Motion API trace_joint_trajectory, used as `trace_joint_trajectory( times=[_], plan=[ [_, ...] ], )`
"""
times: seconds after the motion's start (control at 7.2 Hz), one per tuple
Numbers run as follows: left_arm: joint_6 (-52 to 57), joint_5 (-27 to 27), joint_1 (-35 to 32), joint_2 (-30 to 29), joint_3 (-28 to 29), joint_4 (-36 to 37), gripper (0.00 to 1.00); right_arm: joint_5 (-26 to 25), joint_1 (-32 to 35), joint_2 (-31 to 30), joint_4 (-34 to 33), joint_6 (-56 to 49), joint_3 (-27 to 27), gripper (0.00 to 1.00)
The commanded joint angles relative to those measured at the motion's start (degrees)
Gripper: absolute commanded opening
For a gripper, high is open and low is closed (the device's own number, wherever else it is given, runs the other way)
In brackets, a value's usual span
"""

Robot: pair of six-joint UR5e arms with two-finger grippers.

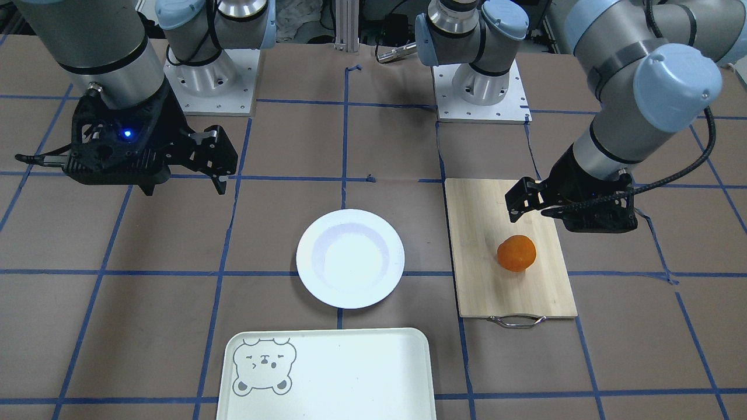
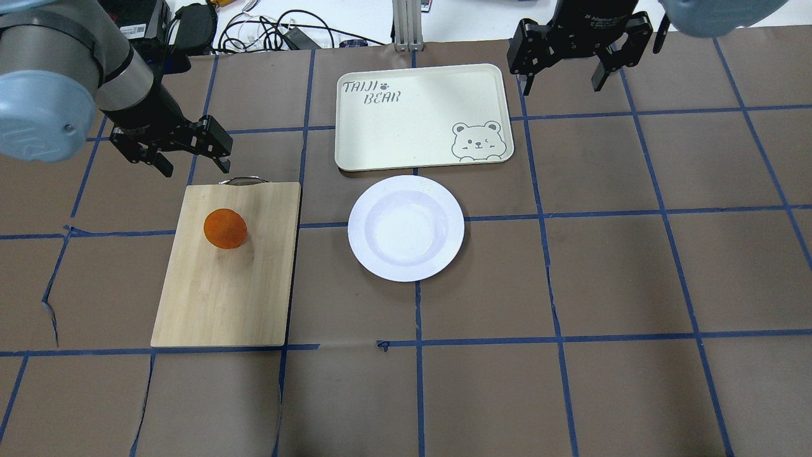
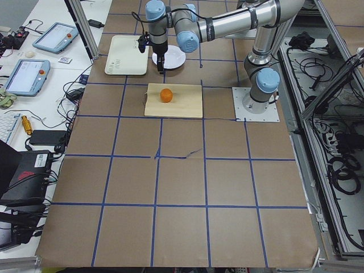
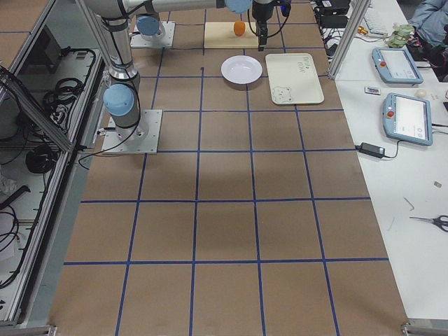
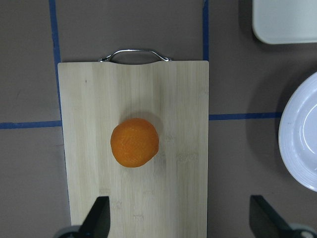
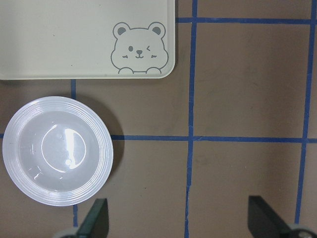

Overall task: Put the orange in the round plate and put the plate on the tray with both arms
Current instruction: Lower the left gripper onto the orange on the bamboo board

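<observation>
My left gripper grips the middle of the orange (image 1: 516,253) (image 5: 134,143) on the cutting board next, with one finger on the side toward the round plate.
The orange (image 2: 225,228) (image 5: 134,142) (image 1: 516,253) lies on a bamboo cutting board, on my left side of the table. My left gripper (image 2: 196,170) (image 5: 181,218) (image 1: 528,213) hangs above the board, open and empty, clear of the fruit. An empty white round plate (image 2: 406,227) (image 1: 350,258) (image 6: 57,151) rests on the table centre. Just beyond it lies the pale tray (image 2: 412,120) (image 1: 338,373) (image 6: 74,39) with a bear face, nothing on it. High off the tray's right corner, my right gripper (image 2: 561,86) (image 1: 184,189) (image 6: 178,218) is open and holds nothing.
The cutting board (image 2: 228,285) has a metal handle (image 2: 241,181) on its far end. Blue tape lines grid the brown table. Both arm bases (image 1: 478,87) stand on the robot's edge. Cables and tablets (image 3: 25,77) sit past the far edge.
</observation>
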Motion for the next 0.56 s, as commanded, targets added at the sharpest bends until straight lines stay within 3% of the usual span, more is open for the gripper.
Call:
trace_joint_trajectory(
  times=[0.0,0.42],
  plan=[
    [0.47,0.16,1.53,-3.11,-1.5,1.38,1.0,0.0,0.04,0.0,0.09,0.07,0.0,1.0],
    [0.04,0.16,2.07,-8.3,-1.86,2.87,1.0,0.0,0.04,0.0,0.09,0.07,0.0,1.0]
  ],
)
